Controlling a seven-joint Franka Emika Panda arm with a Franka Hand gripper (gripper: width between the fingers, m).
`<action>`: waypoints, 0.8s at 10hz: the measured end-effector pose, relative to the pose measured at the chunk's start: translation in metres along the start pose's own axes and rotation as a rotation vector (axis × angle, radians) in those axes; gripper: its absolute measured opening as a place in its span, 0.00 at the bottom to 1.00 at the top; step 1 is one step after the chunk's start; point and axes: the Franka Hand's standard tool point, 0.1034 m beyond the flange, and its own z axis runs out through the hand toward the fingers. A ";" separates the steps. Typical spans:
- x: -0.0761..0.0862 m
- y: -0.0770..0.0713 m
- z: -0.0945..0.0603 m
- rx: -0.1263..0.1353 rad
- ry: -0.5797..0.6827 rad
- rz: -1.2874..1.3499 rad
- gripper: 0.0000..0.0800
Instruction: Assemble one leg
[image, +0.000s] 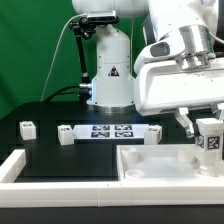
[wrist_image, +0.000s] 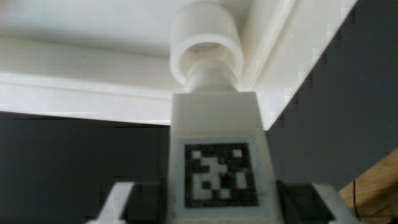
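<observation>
Next, I release the leg standing upright in the near corner of the large flat white piece (image: 204, 166) (wrist_image: 206, 22).
My gripper (image: 209, 146) is shut on a leg (image: 210, 141), a small white blocky post with a black-and-white tag, at the exterior view's right. It holds the leg upright over the near corner of the large flat white piece with recesses (image: 160, 160). In the wrist view the leg (wrist_image: 219, 140) fills the middle between my two fingers (wrist_image: 134, 203), its rounded end pointing at the white piece (wrist_image: 107, 70). Three more legs lie on the black table, two at the exterior view's left (image: 27, 127) and one nearer the middle (image: 65, 133).
The marker board (image: 112, 131) lies on the table before the arm's white base (image: 108, 75). A white frame rail (image: 20, 165) runs along the near left edge. A green curtain hangs behind.
</observation>
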 end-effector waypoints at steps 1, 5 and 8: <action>0.000 0.001 0.000 -0.001 0.001 0.000 0.36; -0.001 0.003 -0.001 -0.004 0.000 0.002 0.36; -0.006 0.002 -0.002 -0.008 0.008 -0.001 0.36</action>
